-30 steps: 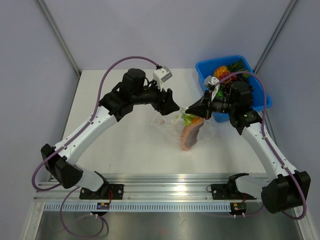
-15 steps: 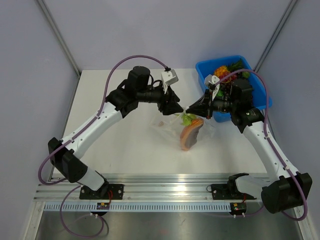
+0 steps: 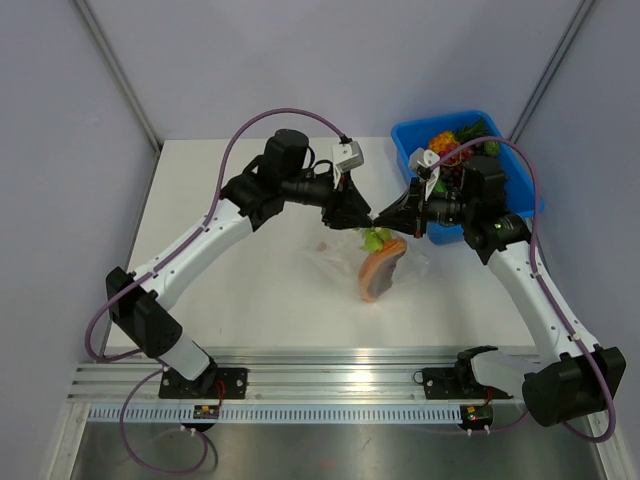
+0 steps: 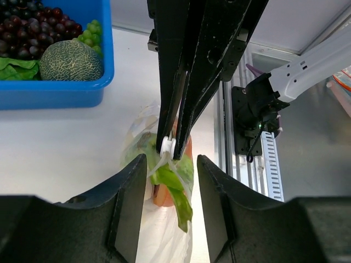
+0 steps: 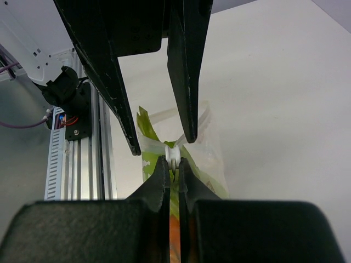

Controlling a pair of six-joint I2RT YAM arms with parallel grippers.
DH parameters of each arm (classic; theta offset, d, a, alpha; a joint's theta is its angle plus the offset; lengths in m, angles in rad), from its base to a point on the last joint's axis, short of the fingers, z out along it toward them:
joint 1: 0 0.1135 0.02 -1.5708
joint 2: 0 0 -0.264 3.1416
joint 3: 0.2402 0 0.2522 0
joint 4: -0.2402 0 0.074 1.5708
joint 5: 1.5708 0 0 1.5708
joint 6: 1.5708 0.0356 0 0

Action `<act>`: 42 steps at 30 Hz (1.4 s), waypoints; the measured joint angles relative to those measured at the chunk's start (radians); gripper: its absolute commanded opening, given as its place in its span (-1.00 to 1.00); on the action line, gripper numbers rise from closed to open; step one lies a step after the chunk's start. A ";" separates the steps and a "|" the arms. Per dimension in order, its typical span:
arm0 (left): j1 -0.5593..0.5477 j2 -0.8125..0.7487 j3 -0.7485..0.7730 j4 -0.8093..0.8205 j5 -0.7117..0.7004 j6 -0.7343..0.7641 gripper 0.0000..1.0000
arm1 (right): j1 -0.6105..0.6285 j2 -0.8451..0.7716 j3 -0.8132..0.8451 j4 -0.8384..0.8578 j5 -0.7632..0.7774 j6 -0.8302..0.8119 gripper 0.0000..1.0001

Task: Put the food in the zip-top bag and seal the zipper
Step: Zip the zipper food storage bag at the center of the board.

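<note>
The edge of the bag hangs loose beside the white slider (image 5: 173, 155) in my right gripper, so next my left gripper should take the slider, and then my right gripper will let go and grip that edge of the bag.
The zip-top bag (image 3: 335, 250) hangs crumpled just over the table centre, and I see it in the wrist views too, bag (image 4: 164, 230) and bag (image 5: 211, 159). Inside show the orange piece of food (image 3: 381, 270) and the green leek leaves (image 4: 173, 183). My right gripper (image 3: 383, 221) is shut on the white slider of the zipper (image 5: 173, 153) at the bag's top. My left gripper (image 3: 360, 217) faces it from the left, open. Its fingers (image 5: 184, 82) stand either side of the mouth strip without touching it.
A blue bin (image 3: 520, 195) at the back right holds dark grapes (image 4: 27, 38), a netted green melon (image 4: 70, 61) and other produce. An aluminium rail (image 3: 330, 365) with both arm bases runs along the near table edge.
My left gripper has moved right, up to the bag's mouth and the right gripper, and its jaws have narrowed. The right gripper has stayed shut on the slider and hardly moved.
</note>
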 measured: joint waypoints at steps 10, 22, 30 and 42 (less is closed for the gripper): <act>-0.008 0.026 0.021 -0.005 0.021 -0.006 -0.46 | 0.000 0.000 0.006 -0.022 -0.001 -0.008 -1.00; -0.014 0.039 0.039 -0.013 0.023 -0.005 -1.00 | 0.002 0.000 0.006 -0.042 -0.008 -0.013 -0.95; -0.018 0.040 0.039 -0.017 0.043 0.016 -1.00 | 0.003 -0.005 0.010 -0.067 0.026 -0.050 0.00; -0.026 0.040 0.039 -0.016 0.081 0.032 -1.00 | -0.021 -0.045 0.161 -0.263 0.159 -0.122 0.15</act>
